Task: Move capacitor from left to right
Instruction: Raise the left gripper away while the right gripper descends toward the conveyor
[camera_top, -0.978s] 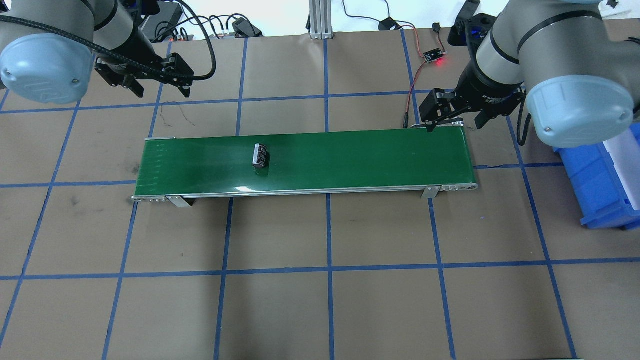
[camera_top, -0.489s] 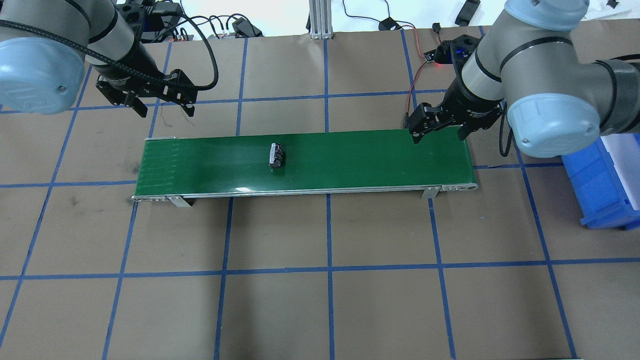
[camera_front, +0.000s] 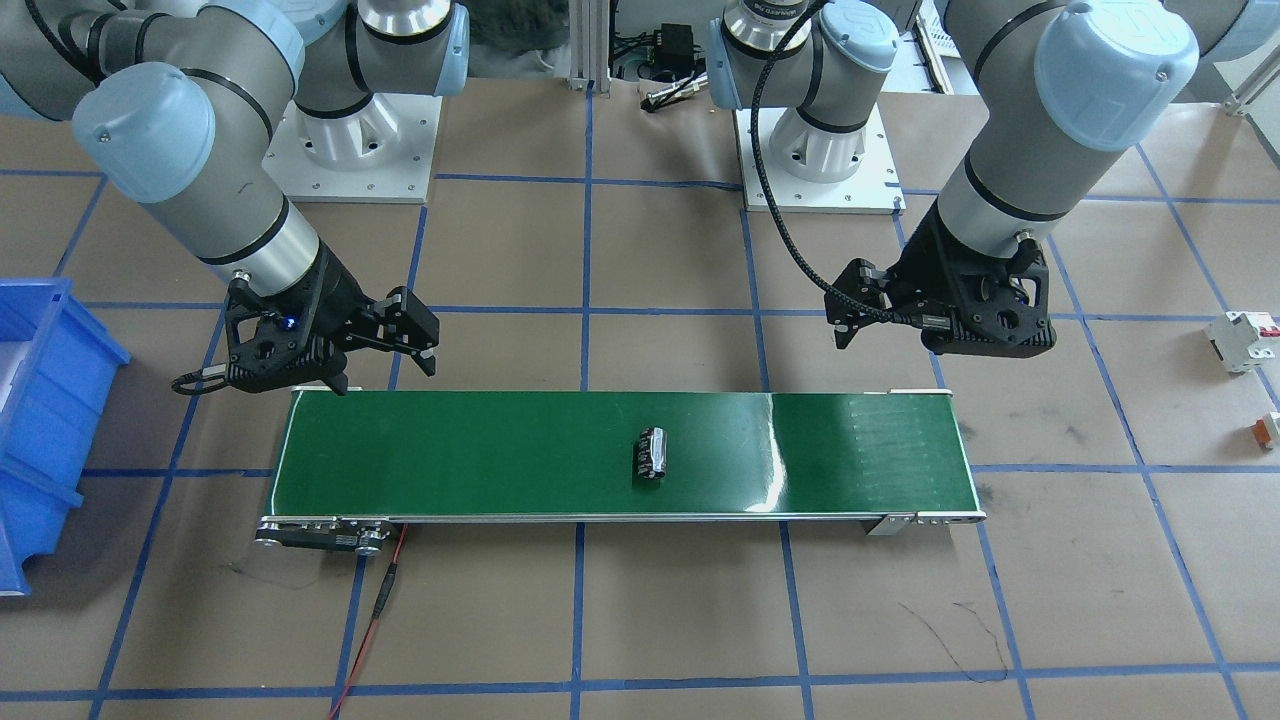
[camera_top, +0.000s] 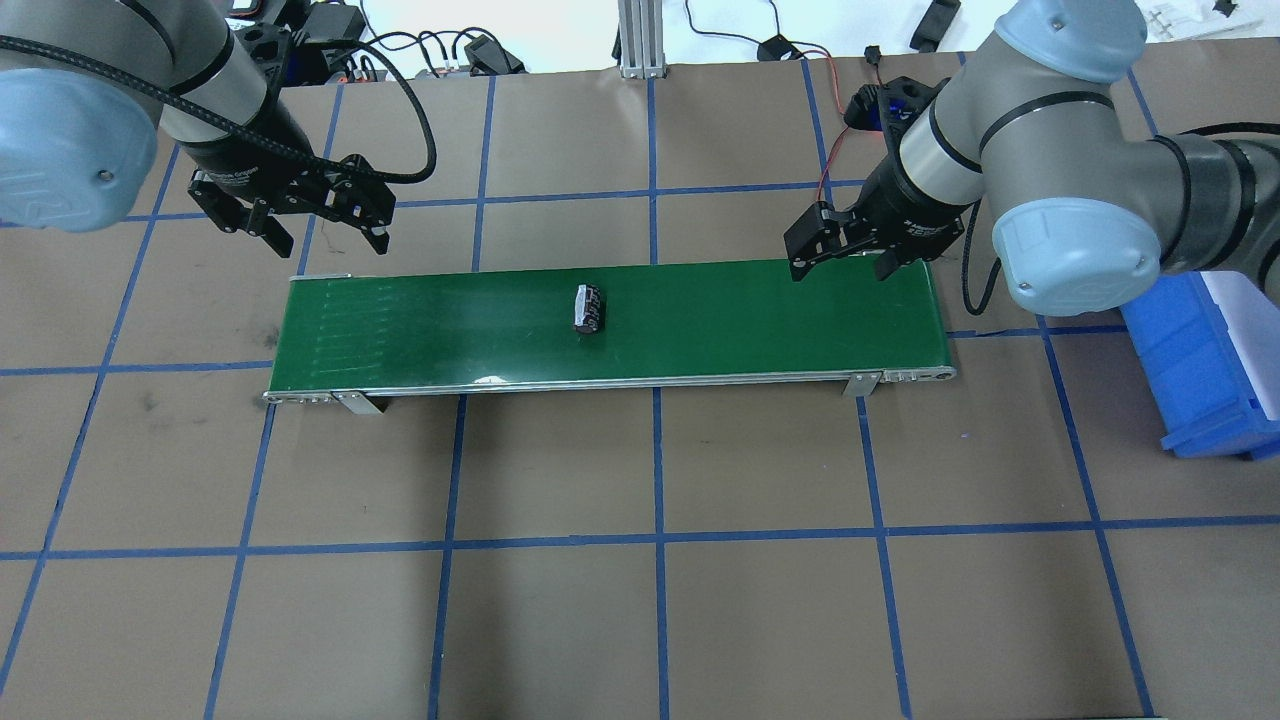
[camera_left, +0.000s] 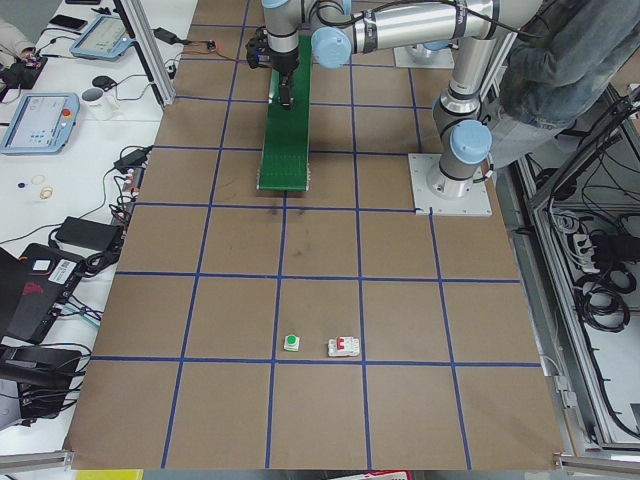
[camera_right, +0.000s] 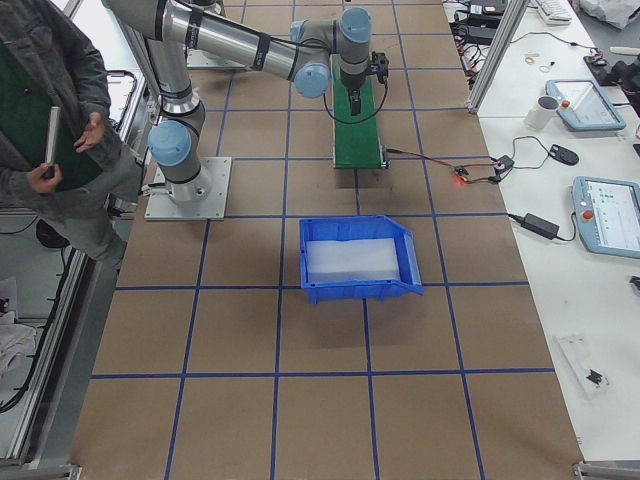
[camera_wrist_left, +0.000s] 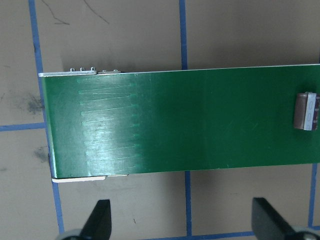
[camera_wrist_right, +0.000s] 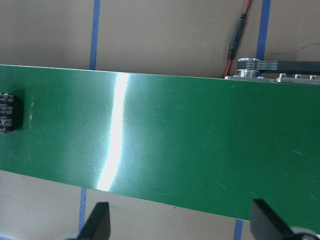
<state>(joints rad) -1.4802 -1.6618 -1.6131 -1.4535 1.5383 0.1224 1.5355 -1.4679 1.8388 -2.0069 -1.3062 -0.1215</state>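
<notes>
Next, my right gripper closes on the capacitor's body over the green conveyor belt's end (camera_front: 378, 468) (camera_wrist_right: 250, 132) next to the red wire, once the belt brings it there.
The capacitor (camera_top: 588, 307), a stubby black cylinder with pale stripes, lies on its side near the middle of the green conveyor belt (camera_top: 750, 320). It also shows in the front view (camera_front: 650, 453), at the right edge of the left wrist view (camera_wrist_left: 306, 111) and at the left edge of the right wrist view (camera_wrist_right: 7, 113). My left gripper (camera_top: 330, 240) hovers open and empty behind the belt's left end (camera_wrist_left: 182, 220). My right gripper (camera_top: 840, 270) hovers open and empty over the belt's far edge near its right end (camera_wrist_right: 181, 222).
A blue bin (camera_top: 1200, 370) stands right of the belt. A red wire (camera_top: 830, 170) runs to the belt's right end. A white block with a red tab (camera_front: 1240, 340) and a small orange piece (camera_front: 1268, 428) lie on the table's left side.
The capacitor has travelled to the right along the belt. My right gripper has moved left along the belt's far edge. My left gripper has shifted slightly right and nearer the belt.
</notes>
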